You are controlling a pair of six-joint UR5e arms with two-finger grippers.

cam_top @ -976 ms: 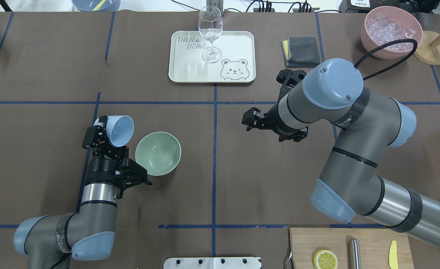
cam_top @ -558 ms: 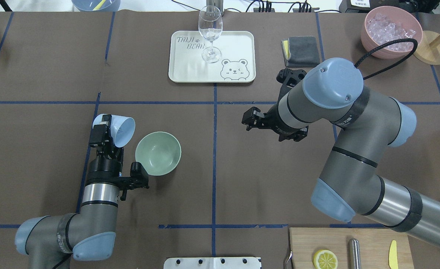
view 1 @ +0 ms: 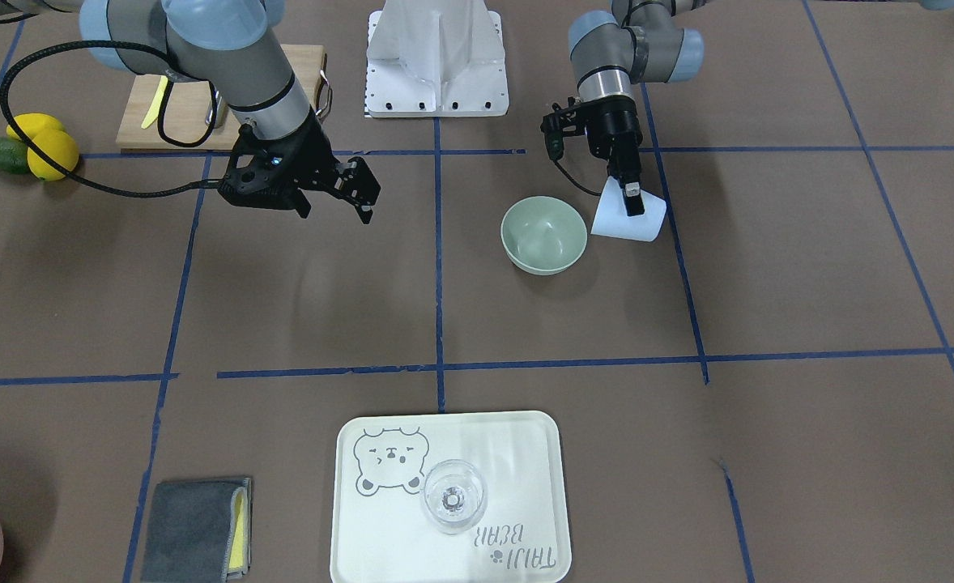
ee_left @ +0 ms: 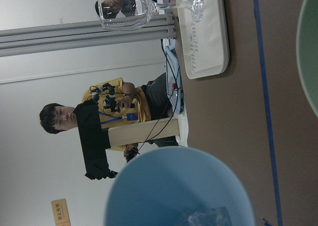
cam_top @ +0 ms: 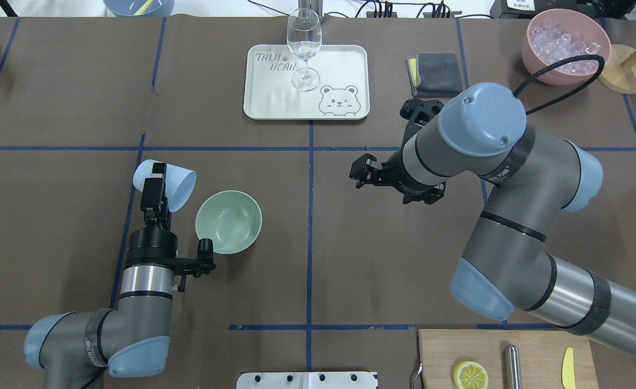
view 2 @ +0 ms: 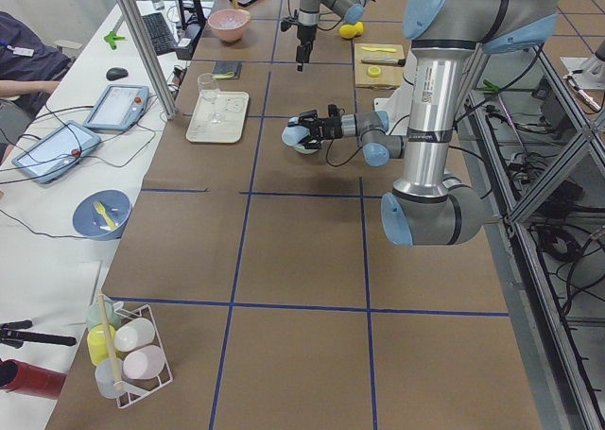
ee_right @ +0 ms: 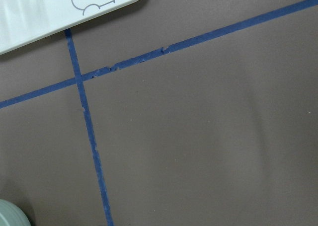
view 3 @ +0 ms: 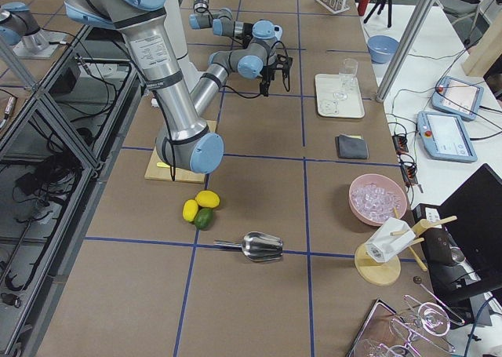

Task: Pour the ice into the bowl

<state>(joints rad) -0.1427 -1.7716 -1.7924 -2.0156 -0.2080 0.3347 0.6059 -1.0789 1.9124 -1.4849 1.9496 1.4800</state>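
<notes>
Next, I close my right gripper on the rim point(view 1: 504, 234) of the sage-green bowl, on the side opposite the light blue cup.
The pale sage-green bowl point(cam_top: 229, 221) stands on the brown table and its inside looks bare; it also shows in the front-facing view point(view 1: 543, 235). My left gripper point(cam_top: 153, 189) is shut on a light blue cup point(cam_top: 166, 179), which is tipped on its side just left of the bowl with its mouth towards it. In the left wrist view clear ice point(ee_left: 203, 217) lies low inside the cup point(ee_left: 179, 191), and the bowl's rim point(ee_left: 308, 62) is at the right edge. My right gripper point(cam_top: 360, 174) hovers open and empty right of the centre line.
A white tray point(cam_top: 339, 65) with a wine glass point(cam_top: 304, 48) is at the back centre. A grey cloth point(cam_top: 435, 73) and a pink tub point(cam_top: 565, 46) are at the back right. A cutting board point(cam_top: 534, 351) with a lemon half is at the front right.
My left wrist has rolled, so the cup has tipped further onto its side and its mouth has shifted slightly right, towards the bowl. The right arm has not moved.
</notes>
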